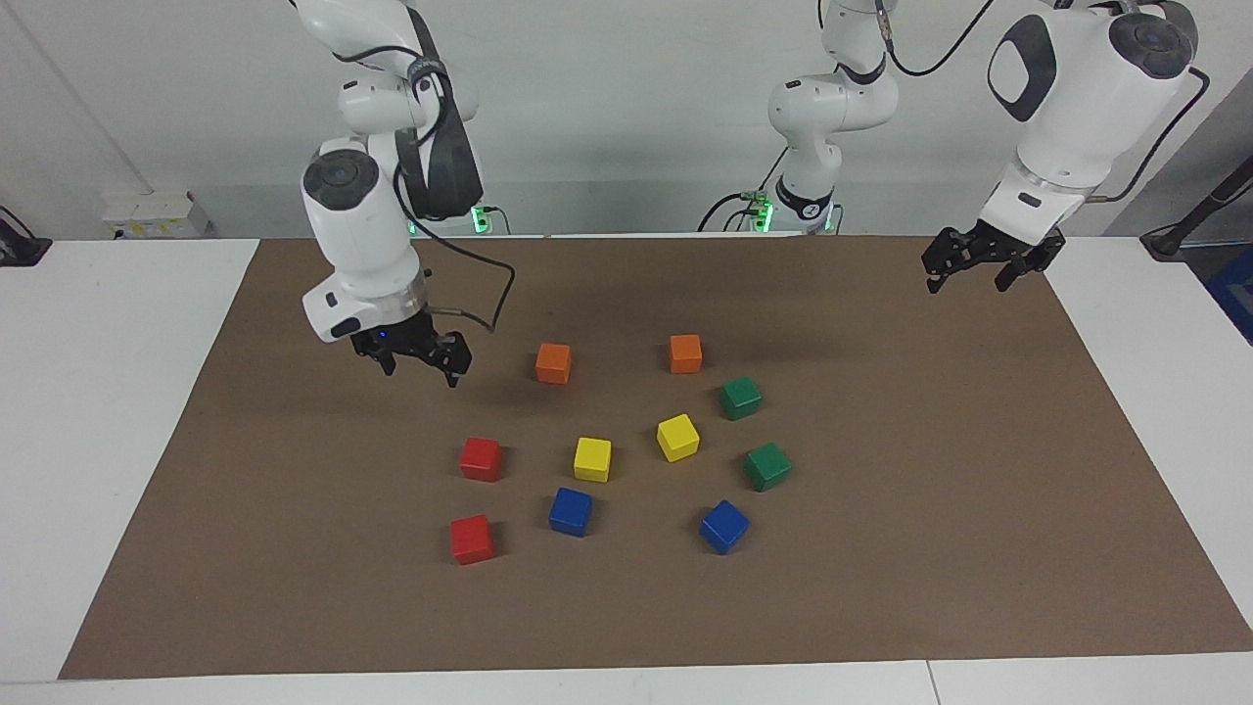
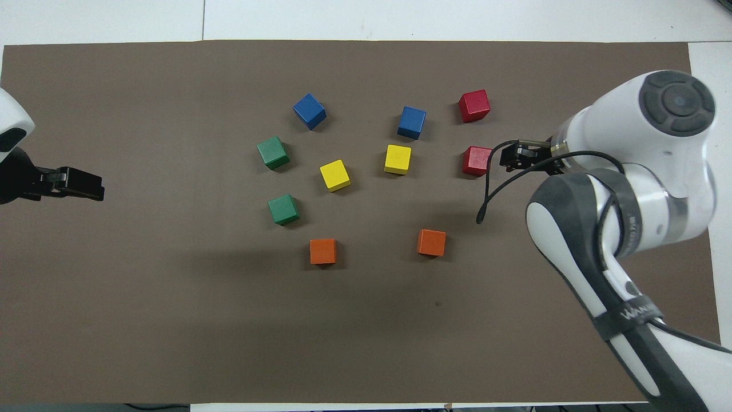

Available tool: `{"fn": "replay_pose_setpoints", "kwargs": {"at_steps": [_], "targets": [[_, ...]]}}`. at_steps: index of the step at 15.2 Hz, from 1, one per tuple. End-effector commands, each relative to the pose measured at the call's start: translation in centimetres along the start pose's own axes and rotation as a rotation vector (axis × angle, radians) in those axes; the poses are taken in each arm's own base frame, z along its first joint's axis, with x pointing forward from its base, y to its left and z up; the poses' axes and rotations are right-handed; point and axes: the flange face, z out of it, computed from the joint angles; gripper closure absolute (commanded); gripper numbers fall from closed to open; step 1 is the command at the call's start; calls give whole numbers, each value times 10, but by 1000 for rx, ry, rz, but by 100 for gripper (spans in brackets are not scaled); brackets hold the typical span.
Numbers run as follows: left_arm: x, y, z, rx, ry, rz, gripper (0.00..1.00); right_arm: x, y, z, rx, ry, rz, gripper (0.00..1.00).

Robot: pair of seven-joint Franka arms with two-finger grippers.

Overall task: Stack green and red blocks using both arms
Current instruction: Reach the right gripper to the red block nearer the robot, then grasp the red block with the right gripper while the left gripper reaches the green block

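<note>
I should grip the nearer red block (image 2: pixel 476 161) by its sides with my right gripper, leaving the farther red block in place.
Two red blocks lie on the brown mat toward the right arm's end: one nearer to the robots (image 1: pixel 481 458) (image 2: pixel 477 160) and one farther (image 1: pixel 472 539) (image 2: pixel 474 106). Two green blocks lie toward the left arm's end: one nearer (image 1: pixel 740 398) (image 2: pixel 283 209) and one farther (image 1: pixel 766 466) (image 2: pixel 273 153). All four sit apart, none stacked. My right gripper (image 1: pixel 419 366) (image 2: pixel 510 157) hangs open and empty above bare mat, just beside the nearer red block. My left gripper (image 1: pixel 979 266) (image 2: pixel 80 184) is open and empty, raised over the mat's edge at the left arm's end, where that arm waits.
Two orange cubes (image 1: pixel 553 362) (image 1: pixel 685 353) lie nearest the robots. Two yellow cubes (image 1: pixel 592 458) (image 1: pixel 677 437) sit between the red and green blocks. Two blue cubes (image 1: pixel 570 511) (image 1: pixel 724 526) lie farthest. The brown mat (image 1: pixel 881 587) lies on a white table (image 1: pixel 98 392).
</note>
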Motion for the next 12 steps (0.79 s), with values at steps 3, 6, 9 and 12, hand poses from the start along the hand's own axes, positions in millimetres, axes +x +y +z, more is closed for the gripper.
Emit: {"fn": "replay_pose_setpoints", "kwargs": {"at_steps": [3,6,9,12], "targets": [[-5,-1,-6,4,6,2,0,15,-16,39,60,20,75,0],[-8,18,-12,8,24,14,0,16,-32,61,65,33,94,0],[2,44,-3,2,68,-111,0,16,-46,76,72,52,92,0],[21,98,37,-7,25,-114,0,20,-49,98,74,64,85,0]]}}
